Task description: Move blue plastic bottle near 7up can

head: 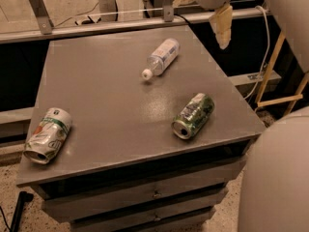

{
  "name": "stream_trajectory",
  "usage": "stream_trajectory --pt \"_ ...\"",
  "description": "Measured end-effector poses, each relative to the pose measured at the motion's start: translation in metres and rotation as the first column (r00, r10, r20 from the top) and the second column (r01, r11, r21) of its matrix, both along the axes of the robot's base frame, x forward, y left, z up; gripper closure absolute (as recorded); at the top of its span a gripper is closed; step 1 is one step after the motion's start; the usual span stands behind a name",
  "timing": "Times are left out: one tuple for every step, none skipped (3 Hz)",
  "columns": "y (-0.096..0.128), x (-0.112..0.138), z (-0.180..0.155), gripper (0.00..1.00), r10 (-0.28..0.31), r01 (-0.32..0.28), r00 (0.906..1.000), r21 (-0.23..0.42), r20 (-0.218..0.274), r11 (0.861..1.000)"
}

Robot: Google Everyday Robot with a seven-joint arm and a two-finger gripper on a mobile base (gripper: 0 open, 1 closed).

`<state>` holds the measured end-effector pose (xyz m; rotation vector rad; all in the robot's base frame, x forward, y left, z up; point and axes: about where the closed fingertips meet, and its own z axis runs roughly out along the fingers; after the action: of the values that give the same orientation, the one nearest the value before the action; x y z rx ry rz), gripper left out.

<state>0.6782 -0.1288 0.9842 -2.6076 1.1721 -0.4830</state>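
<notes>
I will next grip the blue plastic bottle's body [164,54], leaving its white cap free.
The blue plastic bottle [161,56] lies on its side at the back middle of the grey table [106,100], with its white cap pointing to the front left. The 7up can [48,135], crushed and whitish with a green band and a red-orange mark, lies at the table's front left corner. My gripper [219,23] hangs above the table's back right corner, to the right of the bottle and well above it. It holds nothing that I can see.
A dark green-and-silver dented can [193,116] lies on its side at the front right of the table. A metal rail [120,25] runs behind the table. My pale arm [275,178] fills the lower right. Drawers [145,195] sit under the tabletop.
</notes>
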Motion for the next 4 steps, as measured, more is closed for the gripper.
stream_trajectory --pt "0.023 0.011 -0.027 0.0 0.185 -0.185 0.9827 -0.047 -0.011 0.982" --pt "0.048 0.016 -0.053 0.0 0.315 -0.315 0.9489 -0.095 -0.021 0.944" --pt "0.07 0.026 -0.08 0.0 0.371 -0.373 0.9276 -0.146 -0.04 0.916" --pt "0.086 0.038 -0.096 0.0 0.392 -0.395 0.9182 -0.19 -0.053 0.899"
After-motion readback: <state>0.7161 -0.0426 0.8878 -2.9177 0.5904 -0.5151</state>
